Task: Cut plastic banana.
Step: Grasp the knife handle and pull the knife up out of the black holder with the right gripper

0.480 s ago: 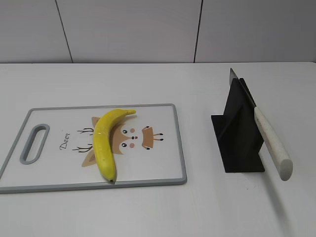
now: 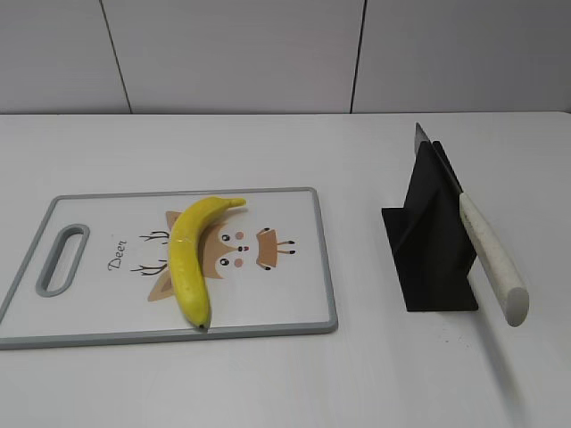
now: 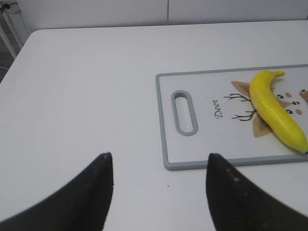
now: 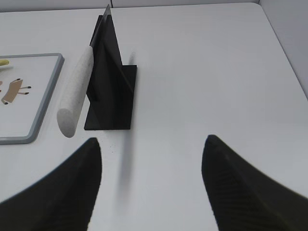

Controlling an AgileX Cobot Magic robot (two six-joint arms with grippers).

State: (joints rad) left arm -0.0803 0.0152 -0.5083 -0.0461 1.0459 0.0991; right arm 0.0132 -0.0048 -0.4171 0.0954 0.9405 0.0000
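My right gripper should grip the middle of the white speckled handle (image 2: 491, 256) (image 4: 78, 90) of the knife that rests in the black stand.
The yellow plastic banana (image 2: 189, 259) lies whole on the cutting board (image 2: 294, 294), over its deer drawing; it also shows in the left wrist view (image 3: 276, 113). The knife (image 2: 491, 261), with a white speckled handle, rests in a black stand (image 2: 428, 241); both also show in the right wrist view, knife (image 4: 76, 89) and stand (image 4: 113, 91). My left gripper (image 3: 159, 161) is open and empty, over bare table in front of the board's left end. My right gripper (image 4: 151, 144) is open and empty, in front of and right of the stand. Neither gripper shows in the exterior view.
The board has a grey rim and a handle slot (image 3: 185, 112) at its left end. The white table's right edge (image 4: 288, 62) lies well to the right of the stand. A tiled wall stands behind the table.
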